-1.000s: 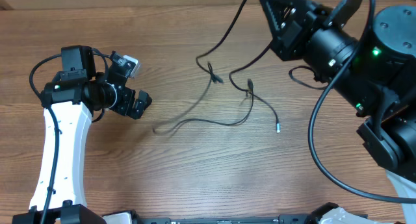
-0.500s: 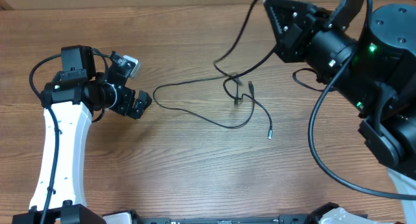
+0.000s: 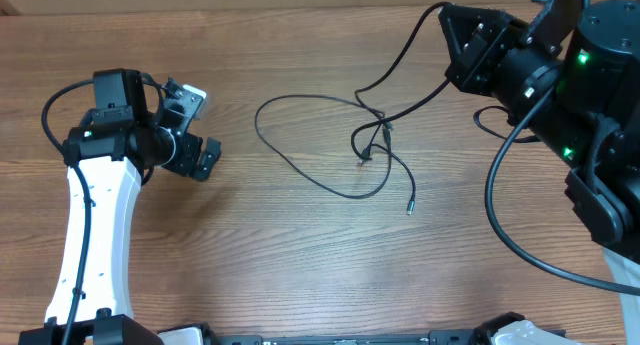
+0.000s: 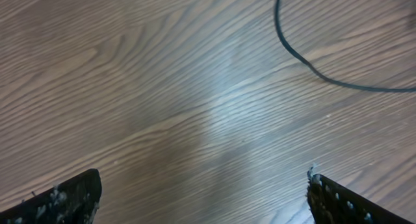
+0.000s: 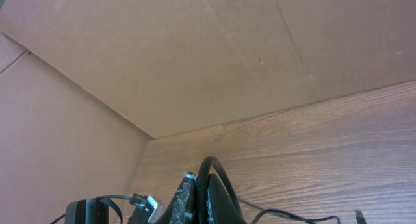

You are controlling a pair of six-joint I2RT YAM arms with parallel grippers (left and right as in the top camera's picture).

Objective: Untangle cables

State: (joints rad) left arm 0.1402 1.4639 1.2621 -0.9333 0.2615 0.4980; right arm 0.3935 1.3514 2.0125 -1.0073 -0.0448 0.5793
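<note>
Next, the left gripper moves to the wide cable loop's outer bend (image 3: 257, 119) (image 4: 290, 47), farthest from the right gripper, and closes there.
Thin black cables (image 3: 300, 135) lie mid-table in a wide loop, crossing in a small tangle (image 3: 370, 145). One free plug end (image 3: 409, 210) rests below it. A strand rises from the tangle to my right gripper (image 3: 452, 25), lifted at the far right and shut on it. The right wrist view shows the cable (image 5: 218, 175) arching out from between the closed fingers of the right gripper (image 5: 207, 201). My left gripper (image 3: 198, 133) hovers open, left of the loop and apart from it. In its wrist view, the left gripper (image 4: 205, 198) spans bare wood and a cable curve (image 4: 312, 63) lies ahead.
A brown cardboard wall (image 5: 195, 55) closes off the far side of the wooden table (image 3: 300, 275). The right arm's own thick black wire (image 3: 500, 235) hangs in a big arc at the right. Black fixtures (image 3: 350, 338) line the near edge.
My right gripper has moved right with the strand, dragging the cables. The long trailing part swung toward the far side and curled into a wide loop. The left gripper has hardly moved.
</note>
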